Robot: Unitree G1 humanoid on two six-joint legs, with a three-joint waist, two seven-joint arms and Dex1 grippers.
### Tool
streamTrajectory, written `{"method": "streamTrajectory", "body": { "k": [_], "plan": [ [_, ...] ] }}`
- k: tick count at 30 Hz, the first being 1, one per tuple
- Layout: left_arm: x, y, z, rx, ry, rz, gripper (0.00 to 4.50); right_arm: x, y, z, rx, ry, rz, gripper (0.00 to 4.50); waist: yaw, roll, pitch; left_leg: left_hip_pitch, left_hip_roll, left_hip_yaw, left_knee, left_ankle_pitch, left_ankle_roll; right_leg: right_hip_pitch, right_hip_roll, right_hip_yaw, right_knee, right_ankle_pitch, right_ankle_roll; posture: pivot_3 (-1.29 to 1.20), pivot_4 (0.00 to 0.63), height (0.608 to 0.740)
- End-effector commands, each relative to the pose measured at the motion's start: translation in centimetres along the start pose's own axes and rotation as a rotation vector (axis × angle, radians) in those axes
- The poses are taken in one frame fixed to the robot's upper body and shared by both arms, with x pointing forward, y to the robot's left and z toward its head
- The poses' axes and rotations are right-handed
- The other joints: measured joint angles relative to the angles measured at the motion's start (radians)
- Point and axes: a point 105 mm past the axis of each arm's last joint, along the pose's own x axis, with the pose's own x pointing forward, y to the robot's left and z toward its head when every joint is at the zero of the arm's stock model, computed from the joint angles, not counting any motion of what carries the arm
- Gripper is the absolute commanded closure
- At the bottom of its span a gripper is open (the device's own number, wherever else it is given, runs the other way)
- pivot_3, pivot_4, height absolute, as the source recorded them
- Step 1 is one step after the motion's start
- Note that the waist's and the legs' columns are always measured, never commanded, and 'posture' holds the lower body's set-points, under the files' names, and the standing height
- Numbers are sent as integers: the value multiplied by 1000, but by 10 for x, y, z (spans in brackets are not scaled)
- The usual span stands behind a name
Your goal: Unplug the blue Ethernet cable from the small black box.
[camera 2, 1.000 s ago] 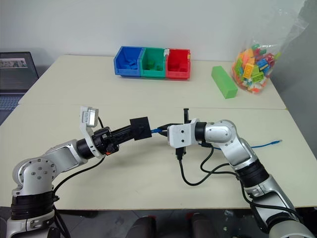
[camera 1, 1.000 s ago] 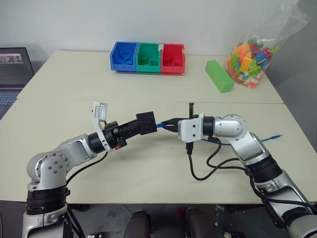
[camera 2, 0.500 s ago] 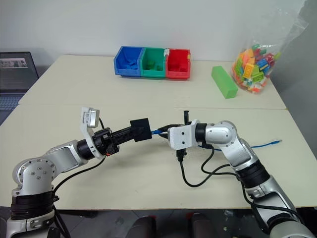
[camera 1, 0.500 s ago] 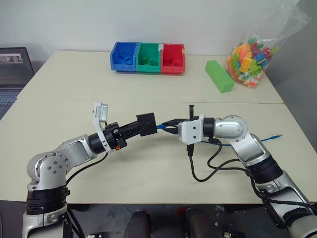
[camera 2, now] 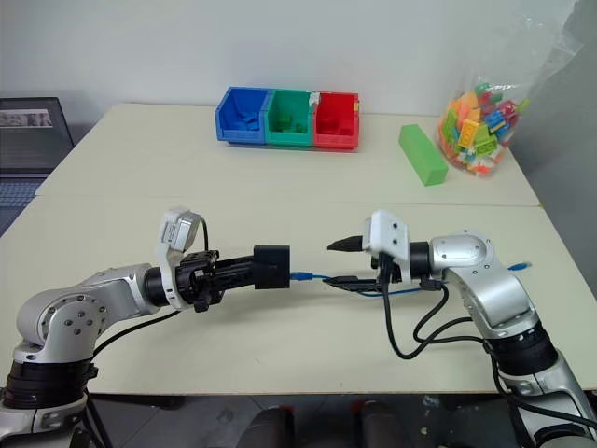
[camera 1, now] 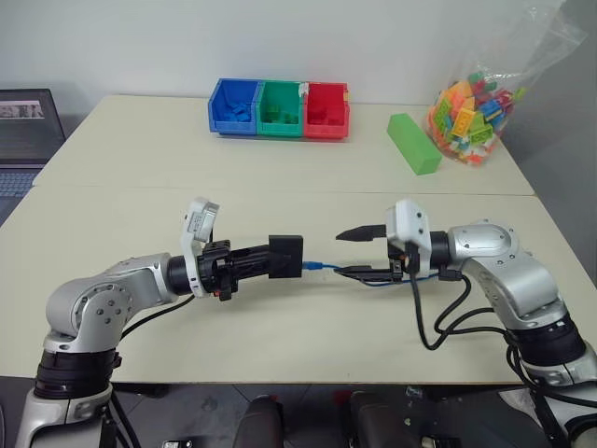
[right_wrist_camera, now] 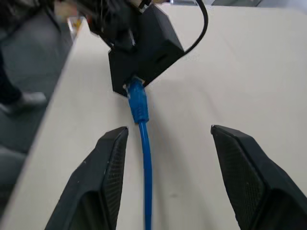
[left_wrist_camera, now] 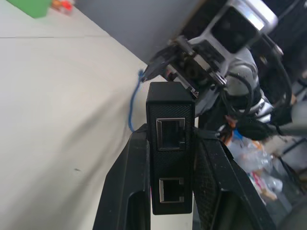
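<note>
The robot's right gripper has only the blue Ethernet cable's cord between its open fingers, so it should move closer and grip its plug (right_wrist_camera: 138, 103) beside the black box before pulling.
My left gripper (camera 1: 268, 259) is shut on the small black box (camera 1: 287, 254) and holds it above the table, pointing right. In the left wrist view the small black box (left_wrist_camera: 170, 143) sits between the fingers (left_wrist_camera: 128, 187), with two empty ports facing the camera. The blue Ethernet cable (camera 1: 324, 267) is plugged into the box's far side; its plug (right_wrist_camera: 136, 103) sits in the port. The cord trails right across the table to its free end (camera 1: 520, 255). My right gripper (camera 1: 353, 253) is open, just right of the box. Its fingers (right_wrist_camera: 103, 177) stand on either side of the cord without touching it.
Blue, green and red bins (camera 1: 279, 108) stand at the back. A green block (camera 1: 411, 143) and a bag of coloured bricks (camera 1: 471, 110) lie at the back right. A laptop (camera 1: 23, 131) is at the far left. A black cable (camera 1: 438, 322) loops under my right arm.
My right gripper has let go of the blue plug, opened, rolled over and drawn back to the right. The left gripper has swung the box slightly nearer.
</note>
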Motion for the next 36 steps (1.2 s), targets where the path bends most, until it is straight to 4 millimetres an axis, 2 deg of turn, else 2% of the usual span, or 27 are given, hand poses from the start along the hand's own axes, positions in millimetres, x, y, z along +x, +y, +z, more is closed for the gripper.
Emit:
{"method": "streamTrajectory", "body": {
  "k": [1, 5, 10, 31, 36],
  "plan": [
    [3, -7, 7, 65, -3, -66, 3728, 9, 13, 4, 186, -54, 28, 1571, -1, 0, 0, 0, 0, 0, 0, 0, 0, 0, 0, 0, 0, 0, 0, 0, 150, 740],
    [2, -6, 4, 63, 5, -71, 3728, 17, 19, 7, 308, -97, 64, 1571, -1, 0, 0, -1, 0, 0, 0, 0, 0, -1, 0, 0, 0, 0, 1, 0, 150, 740],
    [-1, -3, 3, 65, -1, -68, 3728, 23, 25, 14, 378, -137, 103, 1571, -1, 1, 0, -1, 0, 1, 0, 0, 0, -1, 0, 0, -1, -1, 1, 0, 150, 740],
    [-3, 0, 0, 60, -16, -60, 3728, 35, 22, 1, 358, -99, 61, 1571, -2, 1, 0, -3, 0, 2, -1, 0, 0, -5, 1, 0, 0, -1, 2, 0, 150, 740],
    [-1, -1, 0, 61, -14, -64, 3728, 35, 21, 3, 363, -108, 67, 1571, -2, 1, 0, -3, 0, 2, -1, 0, 0, -5, 1, 0, 0, -1, 2, 0, 150, 740]
  ]
}}
